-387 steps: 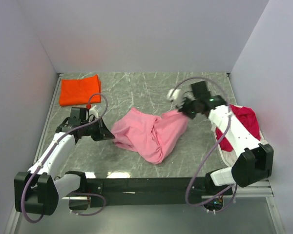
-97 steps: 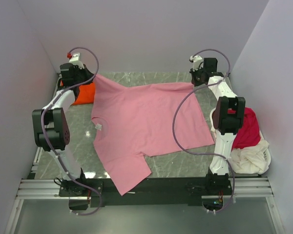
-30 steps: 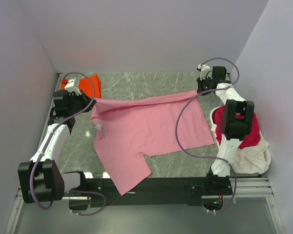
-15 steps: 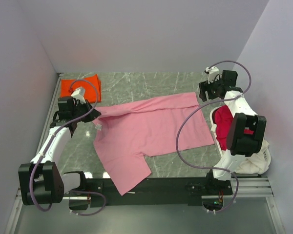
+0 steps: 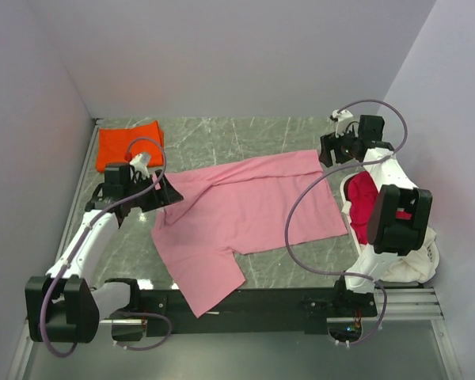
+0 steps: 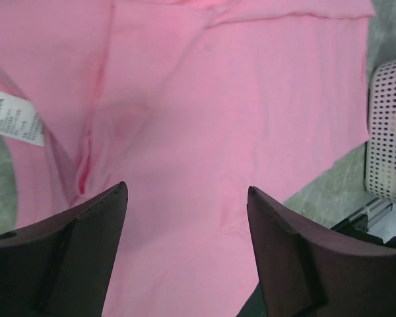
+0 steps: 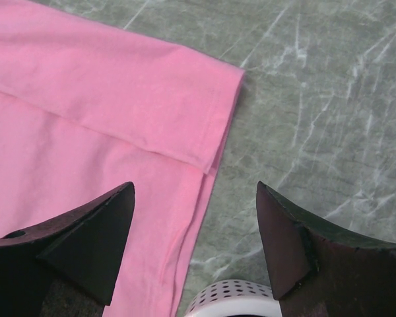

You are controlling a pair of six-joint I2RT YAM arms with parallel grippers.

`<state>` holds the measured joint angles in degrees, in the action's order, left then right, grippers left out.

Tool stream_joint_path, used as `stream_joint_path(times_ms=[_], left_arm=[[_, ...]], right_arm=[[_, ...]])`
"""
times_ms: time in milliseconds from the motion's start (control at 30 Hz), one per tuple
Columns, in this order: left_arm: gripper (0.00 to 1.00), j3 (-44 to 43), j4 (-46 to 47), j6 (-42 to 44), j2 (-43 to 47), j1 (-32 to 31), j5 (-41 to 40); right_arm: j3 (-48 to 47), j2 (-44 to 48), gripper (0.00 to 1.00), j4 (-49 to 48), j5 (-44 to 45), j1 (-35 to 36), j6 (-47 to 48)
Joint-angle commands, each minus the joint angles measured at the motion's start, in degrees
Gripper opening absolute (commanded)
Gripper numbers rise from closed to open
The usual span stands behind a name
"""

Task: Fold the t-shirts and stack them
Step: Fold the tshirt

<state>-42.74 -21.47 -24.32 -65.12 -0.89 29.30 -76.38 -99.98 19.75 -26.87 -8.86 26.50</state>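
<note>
The light pink t-shirt's flap next to the white label is bunched up, so next I pinch the flap's edge point(image 6: 167, 80) with my left gripper and spread it flat before the next fold.
The light pink t-shirt point(image 5: 237, 214) lies spread on the marble table, its far strip folded over toward me; it fills the left wrist view point(image 6: 218, 119) and shows its folded corner in the right wrist view point(image 7: 119, 92). My left gripper point(image 5: 172, 192) hovers open over the shirt's left end, near the white label point(image 6: 14, 117). My right gripper point(image 5: 326, 152) hangs open above the shirt's far right corner, holding nothing. An orange-red folded t-shirt point(image 5: 127, 145) rests at the far left. Crimson point(image 5: 364, 207) and cream point(image 5: 408, 257) t-shirts lie in the basket.
A white perforated basket point(image 5: 350, 207) stands at the right edge, its rim also in the left wrist view point(image 6: 386, 132) and the right wrist view point(image 7: 234, 298). Grey walls enclose the table. The black mounting rail point(image 5: 245, 301) runs along the near edge.
Both grippers let go of the pink shirt's far edge, which now lies folded over. The left gripper moved nearer and slightly right over the shirt and opened; the right one opened and moved slightly right and nearer, rising slightly.
</note>
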Motion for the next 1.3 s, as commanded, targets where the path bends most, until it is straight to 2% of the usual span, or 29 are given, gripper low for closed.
stream_joint_path(times_ms=[0, 67, 100, 200, 333, 500, 567, 933, 1000, 1033, 1067, 1133, 1267], left_arm=[[0.80, -4.5, 1.6, -2.0, 2.6, -1.4, -4.4], [0.80, -8.0, -0.2, 0.6, -2.1, -1.4, -6.4], [0.76, -12.0, -1.3, 1.7, -8.5, -1.5, -6.3], [0.68, -19.2, -4.6, 5.3, -20.6, -2.2, -4.9], [0.65, -25.6, -6.4, 8.1, -30.7, -3.9, -8.6], [0.55, -32.0, -10.1, 9.7, -39.9, -5.5, -12.5], [0.51, -33.2, -10.8, 10.2, -41.7, -5.9, -11.9], [0.46, -33.6, -12.1, 10.8, -45.2, -8.4, -12.2], [0.36, -33.6, -12.4, 11.0, -45.1, -8.4, -11.5], [0.23, -33.6, -12.9, 11.0, -45.1, -8.5, -10.2], [0.17, -33.6, -13.0, 11.0, -44.4, -8.6, -9.6], [0.12, -33.5, -12.9, 10.7, -43.1, -9.0, -8.9], [0.12, -32.7, -13.3, 10.5, -39.0, -10.7, -5.2]], right_arm=[[-0.4, 4.2, 0.80, 4.3, -4.4, 0.9, 1.2], [-2.8, 4.2, 0.81, 9.3, -10.5, 2.0, 5.2], [-3.6, 4.2, 0.81, 14.6, -12.5, 2.5, 6.8], [-3.4, 5.6, 0.81, 18.5, -15.8, 5.1, 9.4], [0.3, 9.7, 0.81, 17.9, -15.7, 7.8, 9.2], [1.5, 10.7, 0.81, 17.4, -16.4, 8.2, 8.5], [1.7, 10.3, 0.80, 17.3, -16.2, 8.2, 8.4], [2.4, 10.6, 0.80, 16.3, -16.5, 7.9, 7.7], [2.4, 10.8, 0.80, 16.3, -16.7, 7.7, 7.7], [2.5, 10.8, 0.80, 16.3, -16.8, 7.5, 7.7], [2.5, 10.8, 0.80, 16.3, -17.0, 7.5, 7.7], [2.5, 10.9, 0.80, 16.2, -17.1, 7.4, 7.7], [2.5, 11.0, 0.80, 16.2, -17.2, 7.1, 7.8]])
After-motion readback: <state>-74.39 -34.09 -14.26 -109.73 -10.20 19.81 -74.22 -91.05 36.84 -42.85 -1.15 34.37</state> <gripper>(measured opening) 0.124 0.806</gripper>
